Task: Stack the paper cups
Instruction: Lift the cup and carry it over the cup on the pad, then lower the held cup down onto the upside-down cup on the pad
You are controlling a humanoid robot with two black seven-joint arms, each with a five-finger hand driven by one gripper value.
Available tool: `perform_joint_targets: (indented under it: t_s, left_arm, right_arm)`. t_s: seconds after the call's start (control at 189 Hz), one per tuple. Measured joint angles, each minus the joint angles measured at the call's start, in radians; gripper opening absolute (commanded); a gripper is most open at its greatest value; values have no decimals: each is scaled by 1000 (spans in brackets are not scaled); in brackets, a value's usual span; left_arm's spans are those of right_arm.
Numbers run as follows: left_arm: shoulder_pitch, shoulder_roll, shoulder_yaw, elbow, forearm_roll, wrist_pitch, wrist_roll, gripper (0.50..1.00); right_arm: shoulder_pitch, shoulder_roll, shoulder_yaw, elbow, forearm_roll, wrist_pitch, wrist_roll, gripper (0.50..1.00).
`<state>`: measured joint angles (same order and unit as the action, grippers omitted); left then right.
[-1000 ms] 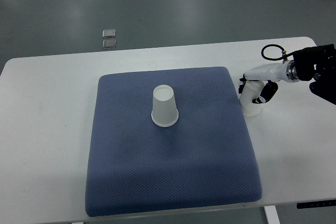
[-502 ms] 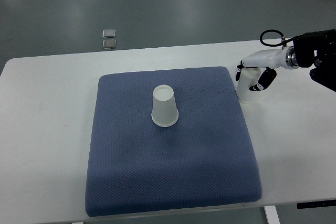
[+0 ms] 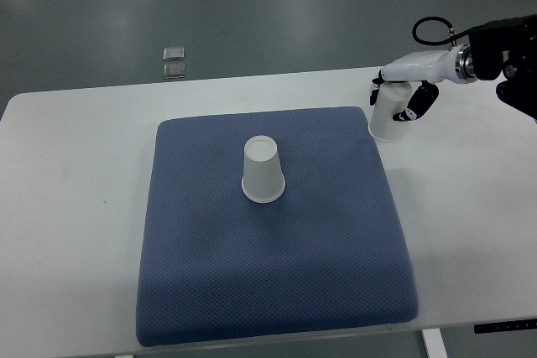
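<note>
The robot's right gripper will release its paper cup, now held just beside the mat's back corner, over the upside-down white cup (image 3: 264, 148) near the middle of the blue mat.
A white paper cup (image 3: 263, 171) stands upside down near the middle of the blue mat (image 3: 277, 266). My right hand (image 3: 398, 96) comes in from the right edge and is shut on a second white paper cup (image 3: 386, 115), also upside down, held above the mat's back right corner. The hand's fingers wrap the cup's upper part. The left arm does not show.
The mat lies on a white table (image 3: 75, 207). Two small square objects (image 3: 174, 62) lie on the grey floor beyond the table's far edge. The right arm's dark forearm (image 3: 512, 48) hangs over the table's back right corner.
My right hand has carried its cup up and to the left, from the table beside the mat's right edge toward the mat's back right corner. The centre cup has not moved.
</note>
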<state>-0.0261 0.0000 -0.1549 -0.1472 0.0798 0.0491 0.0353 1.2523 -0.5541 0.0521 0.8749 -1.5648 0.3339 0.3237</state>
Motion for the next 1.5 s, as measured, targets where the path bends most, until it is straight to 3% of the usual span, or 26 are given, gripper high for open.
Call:
perform_joint_targets:
  t_s: [0.576, 1.502]
  left_arm:
    - [0, 0, 0, 0, 0, 0, 0, 1000]
    - [0, 0, 0, 0, 0, 0, 0, 1000]
  right_arm:
    - [271, 49, 0, 257, 132, 220, 1, 641]
    - [237, 233, 4, 154, 218, 214, -3, 652]
